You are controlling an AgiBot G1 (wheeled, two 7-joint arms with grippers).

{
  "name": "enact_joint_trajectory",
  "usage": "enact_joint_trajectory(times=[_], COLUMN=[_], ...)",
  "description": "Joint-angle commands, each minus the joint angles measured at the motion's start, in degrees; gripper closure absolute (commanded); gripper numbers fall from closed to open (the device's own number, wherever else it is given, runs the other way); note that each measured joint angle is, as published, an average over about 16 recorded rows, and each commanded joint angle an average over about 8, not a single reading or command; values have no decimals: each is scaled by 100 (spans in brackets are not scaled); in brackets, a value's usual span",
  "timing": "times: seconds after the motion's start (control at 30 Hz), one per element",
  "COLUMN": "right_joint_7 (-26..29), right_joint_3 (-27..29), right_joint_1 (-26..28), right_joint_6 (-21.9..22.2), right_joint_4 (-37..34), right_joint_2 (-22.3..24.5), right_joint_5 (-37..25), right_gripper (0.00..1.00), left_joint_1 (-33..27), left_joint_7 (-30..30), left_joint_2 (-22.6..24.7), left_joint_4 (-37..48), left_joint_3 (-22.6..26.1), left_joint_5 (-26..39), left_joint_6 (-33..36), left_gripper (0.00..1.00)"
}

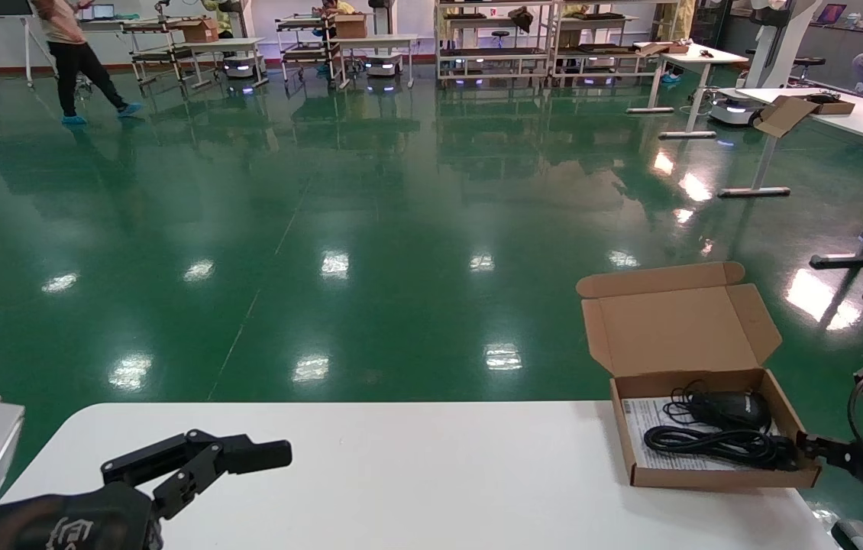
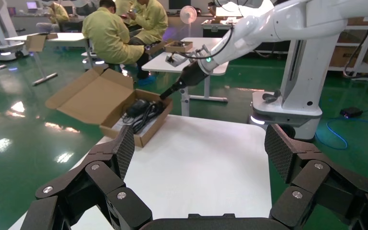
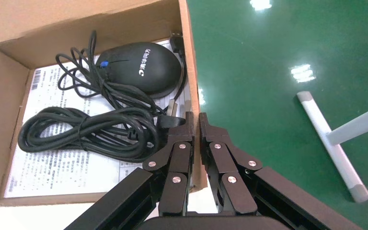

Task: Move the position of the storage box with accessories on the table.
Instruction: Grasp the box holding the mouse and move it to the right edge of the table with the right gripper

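Note:
My right gripper is to set the storage box down next. It will go almost straight down onto the white table's far corner (image 1: 701, 464) (image 3: 88, 149).
The brown cardboard storage box (image 1: 714, 477) sits at the far right of the white table (image 1: 401, 473), lid flap open toward the far side. Inside lie a black mouse (image 3: 141, 67), coiled black cables (image 3: 86, 132) and a white printed sheet (image 3: 52, 165). My right gripper (image 3: 194, 120) is shut on the box's right side wall (image 3: 188, 72), one finger inside, one outside; it also shows in the head view (image 1: 802, 445). My left gripper (image 2: 199, 146) is open and empty above the table's left part, far from the box (image 2: 139, 124).
The table's right edge runs just beside the box, with green floor (image 1: 370, 229) beyond. Another white table (image 1: 859, 114) with a cardboard box stands far right. People and racks are in the background.

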Motion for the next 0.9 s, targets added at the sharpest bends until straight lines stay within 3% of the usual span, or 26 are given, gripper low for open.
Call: enact_joint_trajectory(times=[0.03,0.33,0.57,0.77,0.83,0.9], right_joint_7=[-19,-333,-803,-1145,-1226,-1295], right_joint_3=[37,60,29,68,98,132], right_joint_1=[-129,-307,-388,-437,-446,-455], right_joint_6=[74,107,108,116,116,114], right_joint_4=[21,133,222,241,241,239], right_joint_2=[-6,28,87,142,149,149], right_joint_5=[53,83,29,75,115,161], right_gripper=[100,100,92,91,83,60], left_joint_1=[0,0,0,0,0,0], left_joint_7=[0,0,0,0,0,0], left_joint_2=[0,0,0,0,0,0], left_joint_4=[0,0,0,0,0,0], left_joint_3=[0,0,0,0,0,0], left_joint_5=[0,0,0,0,0,0], left_joint_6=[0,0,0,0,0,0], left_gripper=[0,0,0,0,0,0])
